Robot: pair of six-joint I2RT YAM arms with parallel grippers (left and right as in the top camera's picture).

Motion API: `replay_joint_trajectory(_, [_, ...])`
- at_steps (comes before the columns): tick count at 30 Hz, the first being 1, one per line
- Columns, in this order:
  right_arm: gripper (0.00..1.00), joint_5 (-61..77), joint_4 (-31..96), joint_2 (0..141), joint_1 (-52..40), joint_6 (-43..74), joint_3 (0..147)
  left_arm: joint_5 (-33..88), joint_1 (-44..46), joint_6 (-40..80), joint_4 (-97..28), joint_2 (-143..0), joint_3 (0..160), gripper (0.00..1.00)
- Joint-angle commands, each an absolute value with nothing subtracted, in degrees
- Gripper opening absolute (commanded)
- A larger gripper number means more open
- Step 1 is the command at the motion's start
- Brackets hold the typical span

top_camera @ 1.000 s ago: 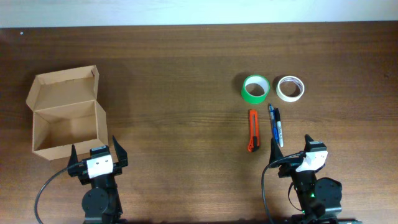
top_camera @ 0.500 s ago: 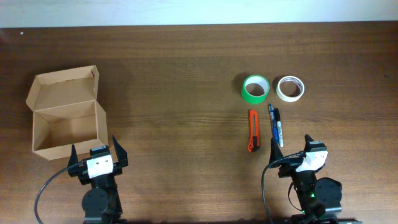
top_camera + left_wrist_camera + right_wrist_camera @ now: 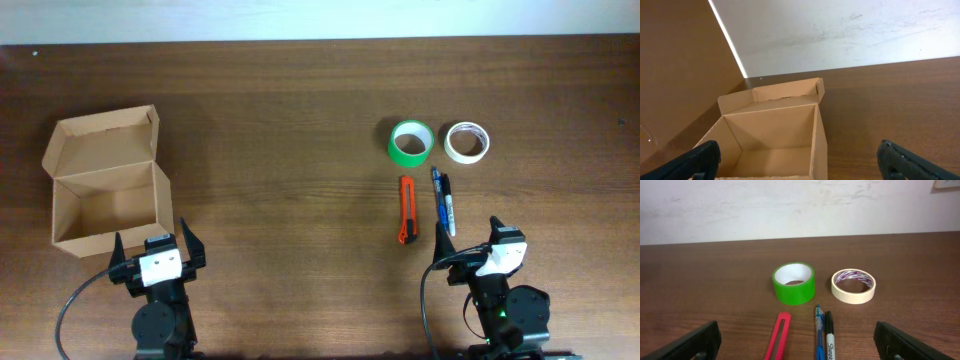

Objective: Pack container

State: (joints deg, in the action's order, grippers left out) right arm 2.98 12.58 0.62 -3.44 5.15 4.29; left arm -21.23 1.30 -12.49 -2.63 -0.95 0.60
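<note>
I should move my left gripper to the tan cardboard container next and grab the top edge of its side point(image 3: 155, 196) point(image 3: 814, 135) facing the green tape roll.
The tan cardboard container point(image 3: 108, 205) stands open at the left, lid flap folded back; the left wrist view looks into its empty inside point(image 3: 775, 135). My left gripper point(image 3: 158, 247) is open just in front of it. At the right lie a green tape roll point(image 3: 411, 142), a cream tape roll point(image 3: 467, 142), a red box cutter point(image 3: 406, 209), a blue pen point(image 3: 438, 197) and a black marker point(image 3: 449, 205). My right gripper point(image 3: 468, 246) is open just in front of them, as the right wrist view shows point(image 3: 800, 342).
The brown wooden table point(image 3: 290, 120) ends at a white wall at the back. Both arm bases sit at the front edge.
</note>
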Motion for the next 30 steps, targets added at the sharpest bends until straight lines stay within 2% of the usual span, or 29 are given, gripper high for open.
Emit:
replay_joint_trajectory(1, [0.99, 2.52, 12.40, 0.14, -3.25, 4.93, 3.73, -20.78, 0.95, -12.95, -3.09, -0.62, 0.51, 1.00])
replay_joint_trajectory(17, [0.99, 2.52, 12.38, 0.14, -3.25, 4.93, 3.73, -20.53, 0.95, -12.95, -1.76, -0.62, 0.51, 1.00])
replay_joint_trajectory(21, [0.99, 2.50, 12.38, 0.14, -3.25, 4.93, 3.73, -16.19, 0.95, -12.93, -2.22, -0.62, 0.51, 1.00])
replay_joint_trajectory(25, [0.99, 2.52, 12.40, 0.14, -3.25, 4.93, 3.73, 1.58, 1.02, -9.80, -2.42, -0.62, 0.95, 1.00])
replay_joint_trajectory(27, [0.99, 2.50, 12.40, 0.14, -3.25, 4.93, 3.73, 16.43, 0.99, 0.01, -2.37, -0.62, 2.76, 1.00])
replay_joint_trajectory(30, [0.99, 2.20, 11.68, 0.14, -3.25, 4.91, 3.73, 20.25, 0.99, 10.02, -2.42, -0.62, 4.40, 1.00])
